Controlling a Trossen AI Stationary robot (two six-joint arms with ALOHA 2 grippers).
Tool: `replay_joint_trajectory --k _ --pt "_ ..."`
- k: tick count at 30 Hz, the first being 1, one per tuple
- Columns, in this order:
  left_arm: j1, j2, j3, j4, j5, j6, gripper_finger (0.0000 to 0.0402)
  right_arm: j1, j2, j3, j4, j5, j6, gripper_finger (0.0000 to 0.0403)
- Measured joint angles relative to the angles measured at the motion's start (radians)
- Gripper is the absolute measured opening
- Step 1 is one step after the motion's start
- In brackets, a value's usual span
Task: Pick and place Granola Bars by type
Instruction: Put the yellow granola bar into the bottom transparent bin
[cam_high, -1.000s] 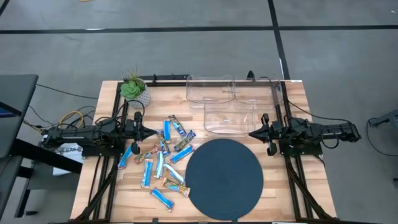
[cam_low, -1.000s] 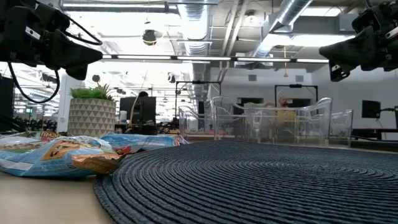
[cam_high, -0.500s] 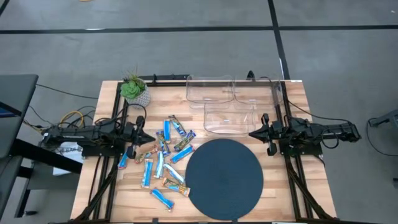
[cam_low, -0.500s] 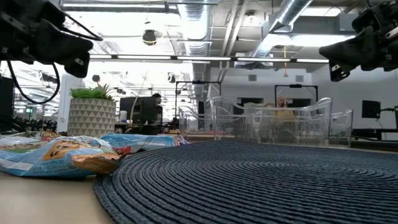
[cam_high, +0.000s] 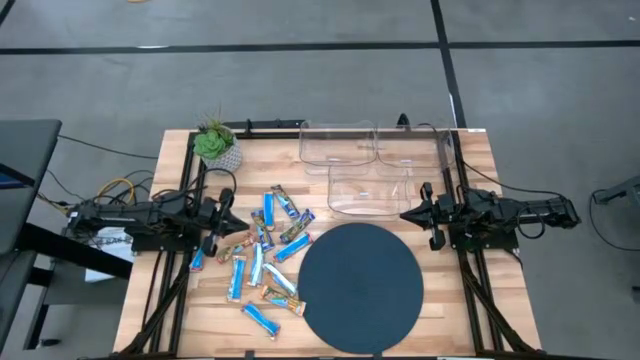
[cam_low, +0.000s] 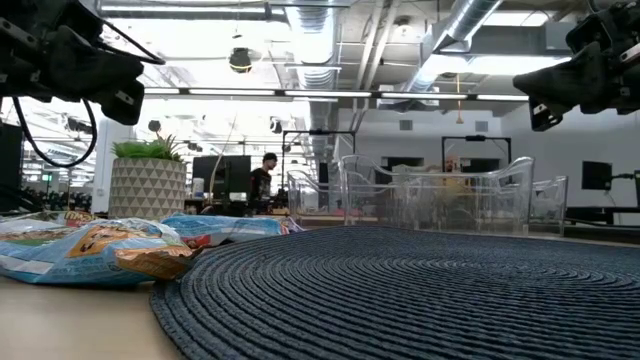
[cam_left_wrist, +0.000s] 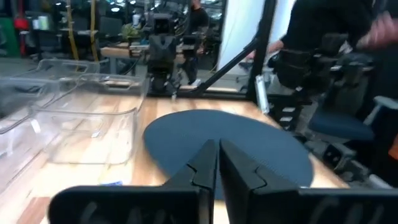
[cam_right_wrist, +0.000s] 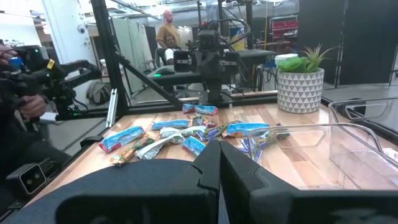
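The robot's left gripper should close on the middle of the light-blue granola bar (cam_high: 268, 211) at the far edge of the heap, between two brown-gold bars.
The granola bars (cam_high: 262, 250) lie flat in a loose heap on the left half of the wooden table: mostly light-blue wrappers, some brown-gold. They also show in the low view (cam_low: 90, 250) and the right wrist view (cam_right_wrist: 186, 134). My left gripper (cam_high: 238, 221) hovers shut at the heap's left edge, above the bars, pointing toward the table's right; its fingers meet in its wrist view (cam_left_wrist: 217, 155). My right gripper (cam_high: 403, 214) hangs shut over the right side, beside the bins, pointing left (cam_right_wrist: 219, 158).
A round dark-blue woven mat (cam_high: 360, 285) covers the near middle of the table. Three clear plastic bins (cam_high: 370, 165) stand at the far right. A small potted plant (cam_high: 217, 143) stands at the far left corner. People stand in the room beyond.
My left gripper has swung a short way toward the table's near edge, staying shut and above the bars. The bars have not moved. A person in the room behind has walked to the right.
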Motion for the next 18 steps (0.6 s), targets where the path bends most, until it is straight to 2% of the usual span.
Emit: replay_joint_trajectory --k 5,11,18 --pt "0.0 0.044 0.03 -0.071 -0.057 0.024 0.0071 0.0 0.0 0.0 0.0 0.0 0.0 0.0" --pt "0.0 0.133 0.08 -0.082 -0.072 0.052 0.0133 0.0 0.0 0.0 0.0 0.0 0.0 0.0" --pt "-0.022 0.312 0.192 -0.104 -0.091 0.089 0.0149 0.0 0.0 0.0 0.0 0.0 0.0 0.0"
